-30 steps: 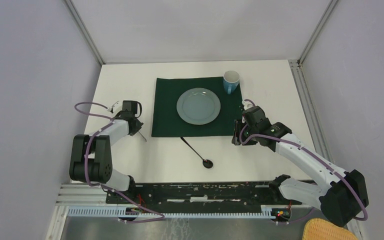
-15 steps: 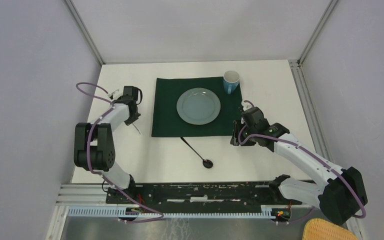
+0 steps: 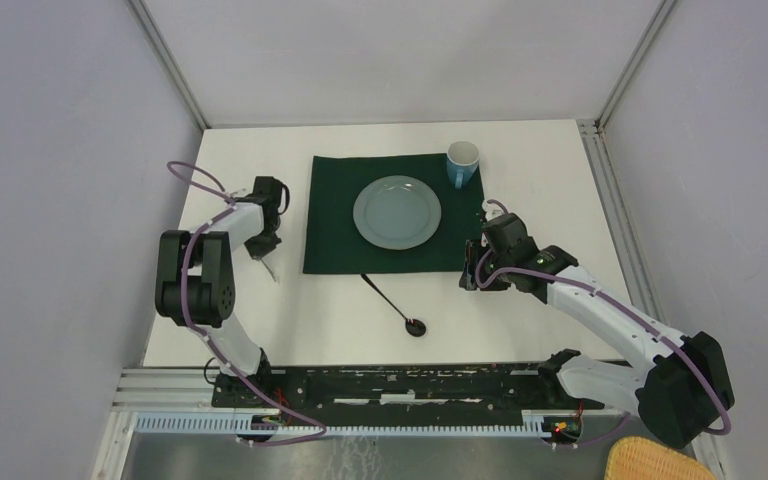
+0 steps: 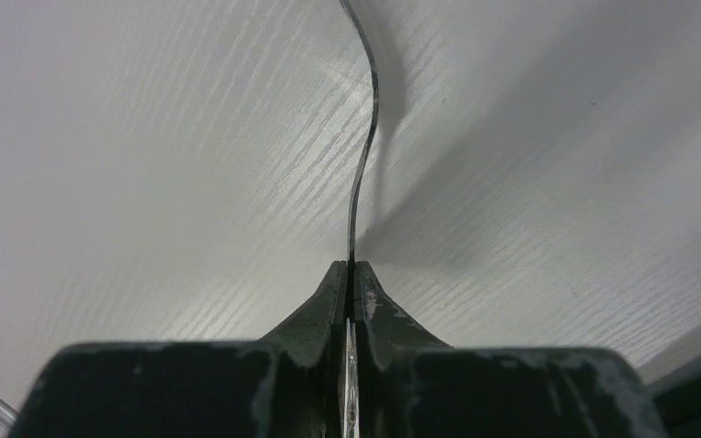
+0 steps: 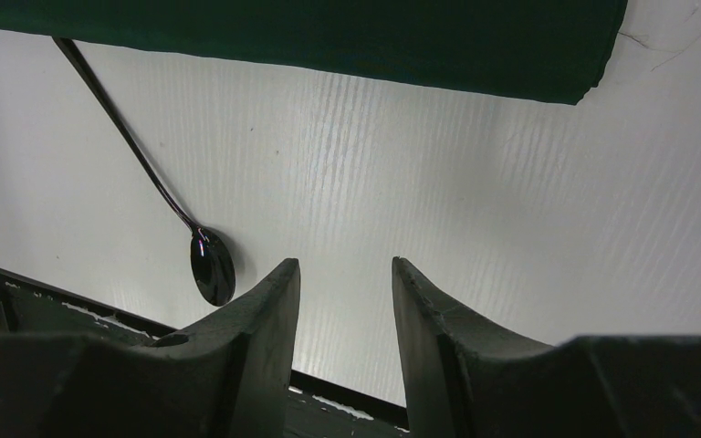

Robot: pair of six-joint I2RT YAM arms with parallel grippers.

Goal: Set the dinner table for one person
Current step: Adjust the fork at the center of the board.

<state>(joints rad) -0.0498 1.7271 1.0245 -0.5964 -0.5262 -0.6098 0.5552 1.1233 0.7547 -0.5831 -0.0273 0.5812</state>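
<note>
Next, my left gripper puts the metal utensil down, changes its grip and lays it flat beside the cloth (image 3: 285,259), because the utensil is standing on its edge in it.
The white dinner table (image 3: 540,180) carries a dark green cloth (image 3: 332,235) with a grey plate (image 3: 397,211) and a blue mug (image 3: 462,163) on it. A dark spoon (image 3: 393,301) lies on the table just in front of the cloth; it also shows in the right wrist view (image 5: 146,173). My left gripper (image 3: 263,243) is left of the cloth, shut on a thin curved metal utensil (image 4: 362,155) seen edge-on, low over the table. My right gripper (image 3: 472,272) is open and empty (image 5: 345,265) at the cloth's front right corner, right of the spoon.
A wicker basket (image 3: 650,462) sits off the table at the bottom right. Grey walls and metal posts enclose the table at the back and sides. The arm bases and a black rail (image 3: 400,385) run along the near edge.
My left arm has shifted slightly and turned at the wrist, swinging the held utensil's free end leftward. My right arm has barely moved.
</note>
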